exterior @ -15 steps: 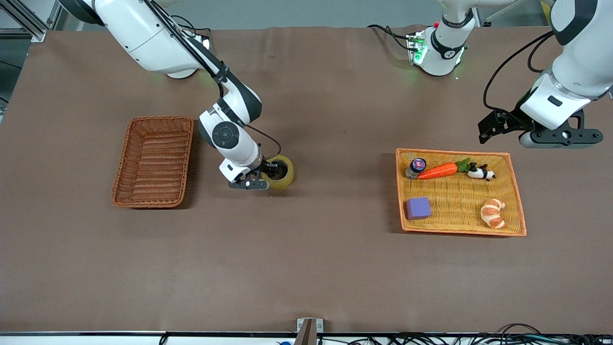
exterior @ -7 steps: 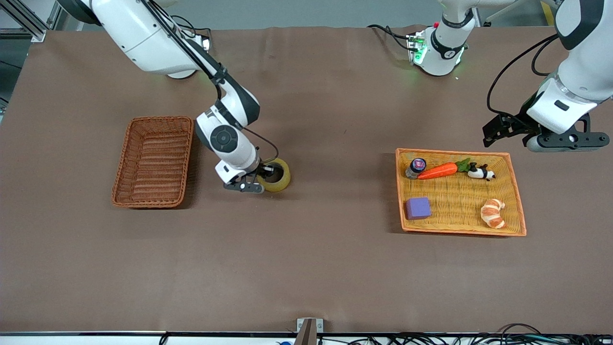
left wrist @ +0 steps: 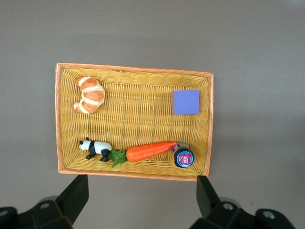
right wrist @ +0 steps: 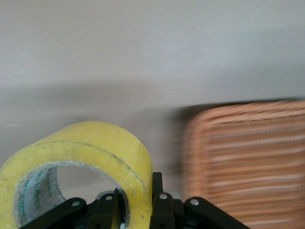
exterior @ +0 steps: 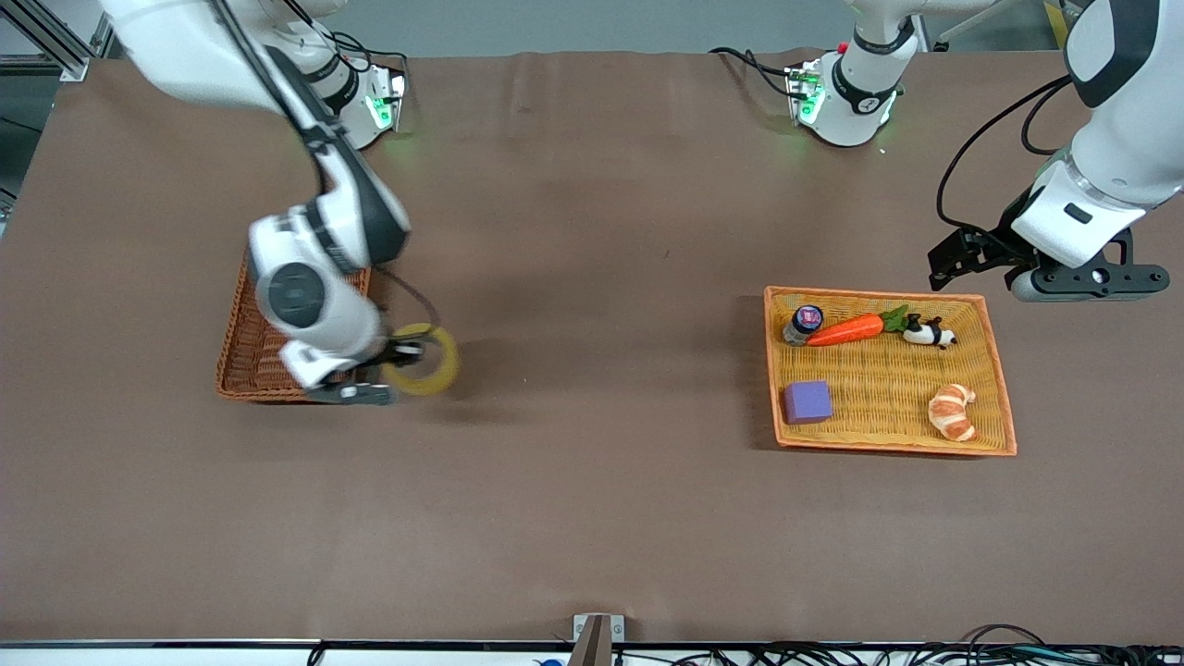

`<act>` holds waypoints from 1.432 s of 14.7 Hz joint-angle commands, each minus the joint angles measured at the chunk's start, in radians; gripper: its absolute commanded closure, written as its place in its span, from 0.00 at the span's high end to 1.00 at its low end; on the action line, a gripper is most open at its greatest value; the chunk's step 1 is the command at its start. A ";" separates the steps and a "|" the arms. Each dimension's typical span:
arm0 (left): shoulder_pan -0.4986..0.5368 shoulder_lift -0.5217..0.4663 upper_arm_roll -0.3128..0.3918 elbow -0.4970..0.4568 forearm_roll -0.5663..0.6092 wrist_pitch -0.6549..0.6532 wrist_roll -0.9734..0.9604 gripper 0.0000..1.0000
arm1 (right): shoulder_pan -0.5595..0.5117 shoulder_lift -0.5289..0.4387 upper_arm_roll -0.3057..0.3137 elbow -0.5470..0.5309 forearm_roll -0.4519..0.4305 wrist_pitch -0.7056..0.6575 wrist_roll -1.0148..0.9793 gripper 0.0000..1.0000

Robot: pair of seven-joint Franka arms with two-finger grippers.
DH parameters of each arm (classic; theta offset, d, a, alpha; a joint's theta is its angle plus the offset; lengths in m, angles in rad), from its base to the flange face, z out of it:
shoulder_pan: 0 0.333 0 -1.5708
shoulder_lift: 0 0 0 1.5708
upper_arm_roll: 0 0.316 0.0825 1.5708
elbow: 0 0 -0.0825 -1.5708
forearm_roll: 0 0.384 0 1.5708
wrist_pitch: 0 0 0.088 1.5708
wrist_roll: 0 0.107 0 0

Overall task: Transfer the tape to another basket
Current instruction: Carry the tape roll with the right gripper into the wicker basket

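Note:
My right gripper needs to let go of the yellowish tape roll near the middle of the reddish-brown wicker basket (exterior: 306, 299).
My right gripper (exterior: 400, 356) is shut on the yellowish tape roll (exterior: 424, 360) and holds it in the air, over the table just beside the reddish-brown wicker basket (exterior: 242, 340). In the right wrist view the fingers pinch the wall of the tape roll (right wrist: 83, 162), and the basket (right wrist: 248, 162) shows beside it. My left gripper (exterior: 962, 254) is open and empty, waiting above the table beside the light woven tray (exterior: 888, 381).
The light woven tray (left wrist: 136, 121) holds a croissant (exterior: 953, 412), a purple block (exterior: 807, 401), a carrot (exterior: 846, 329), a toy panda (exterior: 928, 332) and a small jar (exterior: 804, 323).
My right gripper has lifted the tape off the table and carried it toward the reddish-brown basket. The left arm has barely shifted.

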State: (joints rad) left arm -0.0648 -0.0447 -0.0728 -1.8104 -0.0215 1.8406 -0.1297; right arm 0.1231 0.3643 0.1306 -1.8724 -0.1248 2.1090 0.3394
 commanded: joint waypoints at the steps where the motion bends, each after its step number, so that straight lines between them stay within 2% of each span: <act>1: -0.003 0.006 0.007 0.022 0.020 -0.003 0.002 1.00 | -0.011 -0.120 -0.139 -0.094 0.011 -0.029 -0.246 0.00; 4: -0.012 0.002 0.008 0.022 0.020 -0.009 -0.008 1.00 | -0.013 -0.175 -0.302 -0.164 0.013 -0.027 -0.503 0.00; 6: -0.013 -0.003 0.010 0.020 0.022 -0.015 -0.010 1.00 | -0.013 -0.234 -0.354 -0.244 0.014 -0.023 -0.568 0.00; 10: -0.012 -0.006 0.016 0.017 0.022 -0.030 -0.011 1.00 | -0.003 -0.301 -0.359 -0.399 0.105 0.046 -0.571 0.00; 15: 0.002 -0.003 0.013 0.019 0.022 -0.032 -0.011 1.00 | -0.003 -0.303 -0.359 -0.531 0.108 0.187 -0.571 0.01; 19: 0.000 -0.004 0.010 0.023 0.022 -0.032 -0.013 1.00 | 0.001 -0.272 -0.358 -0.580 0.108 0.278 -0.569 0.05; 20: 0.000 -0.004 0.008 0.025 0.022 -0.032 -0.013 1.00 | 0.001 -0.268 -0.358 -0.580 0.108 0.279 -0.569 0.07; 21: 0.000 -0.004 0.007 0.029 0.022 -0.032 -0.014 1.00 | 0.001 -0.257 -0.358 -0.580 0.108 0.282 -0.569 0.14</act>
State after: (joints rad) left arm -0.0609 -0.0451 -0.0626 -1.8022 -0.0215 1.8273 -0.1314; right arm 0.1224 0.1161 -0.2288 -2.4337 -0.0266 2.3760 -0.2253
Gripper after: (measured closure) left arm 0.000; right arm 0.780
